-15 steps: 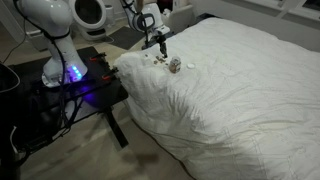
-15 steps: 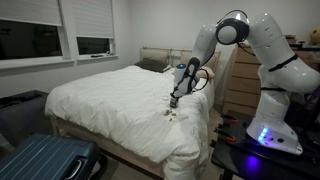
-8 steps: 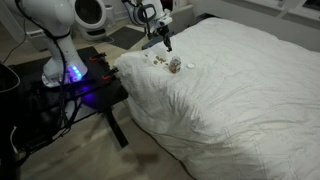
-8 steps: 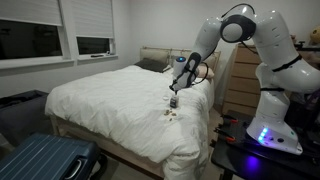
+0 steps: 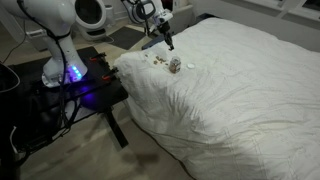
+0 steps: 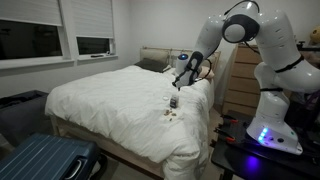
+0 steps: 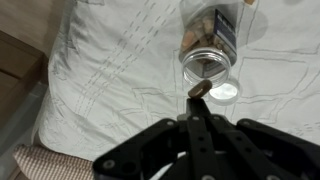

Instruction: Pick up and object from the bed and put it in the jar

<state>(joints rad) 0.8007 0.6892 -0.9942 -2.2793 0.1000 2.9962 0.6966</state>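
Next, I let go of the small tan bit, now held higher than the jar's opening, with my gripper through the opening of the jar, onto the tan bits inside the jar (image 5: 175, 66) (image 7: 207, 60).
The bed (image 5: 250, 90) (image 6: 110, 100) (image 7: 110, 70) has a rumpled white duvet. The small glassy jar (image 5: 175, 64) (image 6: 173, 101) (image 7: 206, 50) stands on it near the edge, open, with tan bits inside. My gripper (image 5: 168, 43) (image 6: 178, 84) (image 7: 197, 95) hangs above the jar, shut on a small tan bit (image 7: 198, 91) pinched at its fingertips. In the wrist view the bit sits just below the jar's mouth, next to a round white lid-like disc (image 7: 220, 92) on the duvet.
Small tan and dark bits (image 5: 156, 60) (image 6: 172, 113) lie on the duvet beside the jar. A black stand carries the white robot base, which has a blue light (image 5: 75, 80). A wooden dresser (image 6: 240, 85) stands behind the arm and a blue suitcase (image 6: 45, 160) on the floor.
My gripper has risen from the duvet with the tan bit and moved over toward the jar. The jar has not moved.
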